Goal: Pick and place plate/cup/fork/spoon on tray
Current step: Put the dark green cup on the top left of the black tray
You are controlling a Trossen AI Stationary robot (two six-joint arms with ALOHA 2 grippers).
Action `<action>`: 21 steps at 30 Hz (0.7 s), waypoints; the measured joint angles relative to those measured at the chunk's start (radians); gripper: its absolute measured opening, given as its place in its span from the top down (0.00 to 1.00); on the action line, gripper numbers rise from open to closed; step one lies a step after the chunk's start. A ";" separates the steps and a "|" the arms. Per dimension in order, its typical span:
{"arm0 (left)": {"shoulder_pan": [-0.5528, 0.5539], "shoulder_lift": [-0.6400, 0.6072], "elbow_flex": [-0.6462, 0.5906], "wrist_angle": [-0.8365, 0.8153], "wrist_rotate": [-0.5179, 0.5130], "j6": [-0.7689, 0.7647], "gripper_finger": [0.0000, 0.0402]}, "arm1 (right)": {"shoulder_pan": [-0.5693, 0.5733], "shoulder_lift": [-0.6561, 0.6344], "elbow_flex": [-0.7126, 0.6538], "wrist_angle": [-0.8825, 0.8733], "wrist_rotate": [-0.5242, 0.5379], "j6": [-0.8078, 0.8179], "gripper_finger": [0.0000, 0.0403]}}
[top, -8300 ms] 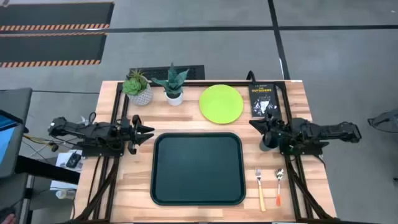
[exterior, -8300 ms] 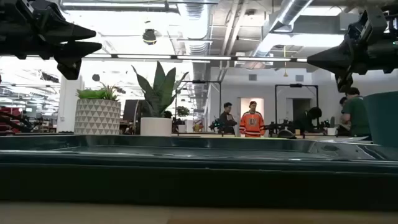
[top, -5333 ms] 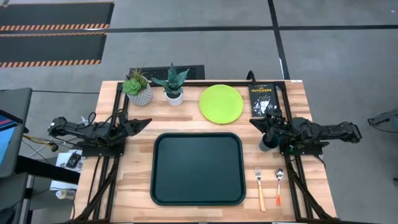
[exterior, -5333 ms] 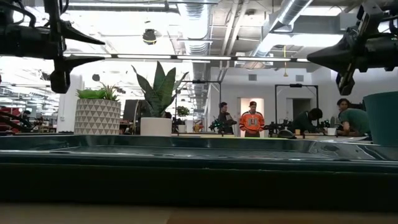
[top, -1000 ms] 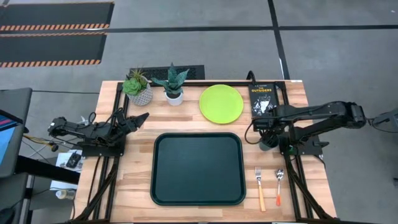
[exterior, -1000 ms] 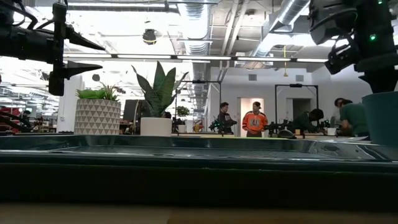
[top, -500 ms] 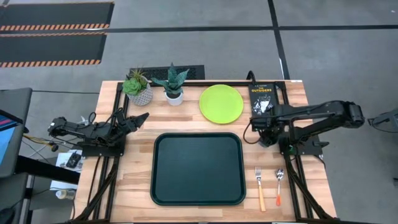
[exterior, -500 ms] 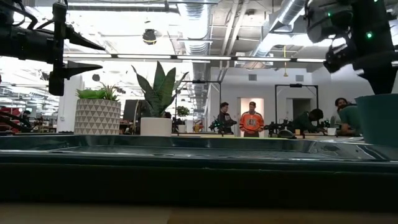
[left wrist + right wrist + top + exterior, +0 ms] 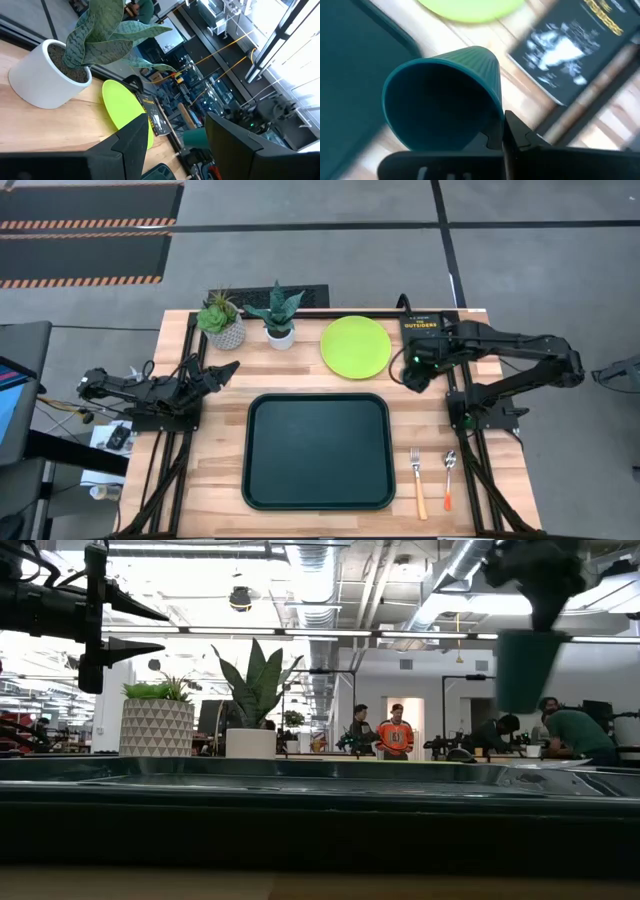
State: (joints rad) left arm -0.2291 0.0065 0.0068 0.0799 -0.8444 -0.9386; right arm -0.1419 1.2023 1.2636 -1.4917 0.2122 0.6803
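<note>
The robot's right gripper will release the dark teal cup on the dark tray, just inside its far edge [image 9: 303,412], left of the middle. The cup hangs between the plate and book.
My right gripper [image 9: 413,368] is shut on the dark teal cup [image 9: 528,670], which hangs in the air between the lime-green plate [image 9: 356,346] and the black book. The cup's mouth faces the right wrist camera [image 9: 437,102]. The dark tray [image 9: 317,402] lies in the middle of the table. The yellow-handled fork [image 9: 417,483] and the red-handled spoon [image 9: 448,480] lie flat to the tray's right. My left gripper [image 9: 225,370] is open and empty above the table's left side. My right gripper holds the cup by its rim [image 9: 492,127], on the side nearest the wrist. One finger [image 9: 520,140] is outside the wall; the other seems to be inside the mouth. The fingers come from above, pointing down. The cup hangs upright below them, clear of the table.
Two potted plants [image 9: 222,322] [image 9: 279,315] stand at the far left edge. A black book [image 9: 424,330] lies at the far right, partly under my right arm. People stand in the room beyond the table [image 9: 397,735].
My right gripper has risen with the cup, lifting it clear of the table, and has carried it toward the far edge and a little toward the table's left. The cup stays upright.
</note>
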 joint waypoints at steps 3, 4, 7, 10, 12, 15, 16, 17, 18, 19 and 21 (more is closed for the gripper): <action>0.000 0.000 0.000 0.000 0.000 -0.001 0.54 | -0.004 0.086 0.096 0.020 -0.042 -0.042 1.00; 0.000 0.000 0.000 0.000 0.000 -0.001 0.54 | -0.003 0.123 0.134 0.021 -0.057 -0.062 1.00; 0.000 0.000 0.000 0.000 0.000 -0.005 0.54 | 0.008 0.252 0.265 0.036 -0.082 -0.135 1.00; 0.000 0.000 0.000 0.000 0.000 -0.005 0.54 | 0.017 0.382 0.414 0.042 -0.085 -0.215 1.00; 0.000 0.000 0.000 0.000 0.000 -0.005 0.54 | 0.018 0.468 0.510 0.044 -0.091 -0.259 1.00; 0.000 0.000 0.000 0.000 0.000 -0.005 0.54 | 0.020 0.579 0.629 0.077 -0.109 -0.306 1.00; 0.000 0.000 0.000 0.000 0.000 -0.005 0.54 | 0.025 0.611 0.662 0.101 -0.114 -0.323 1.00; 0.000 0.000 0.000 0.000 0.000 -0.006 0.54 | 0.028 0.641 0.692 0.123 -0.120 -0.342 1.00; 0.000 0.000 0.000 0.000 0.000 -0.006 0.54 | 0.029 0.672 0.722 0.141 -0.134 -0.355 1.00; 0.000 0.000 0.000 0.000 0.000 -0.006 0.54 | 0.030 0.701 0.752 0.159 -0.141 -0.362 1.00; 0.000 0.000 0.000 0.000 0.000 -0.006 0.54 | 0.040 0.759 0.809 0.174 -0.142 -0.374 1.00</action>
State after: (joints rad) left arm -0.2293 0.0063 0.0071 0.0803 -0.8444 -0.9446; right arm -0.1021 1.9618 2.0728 -1.3176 0.0700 0.3066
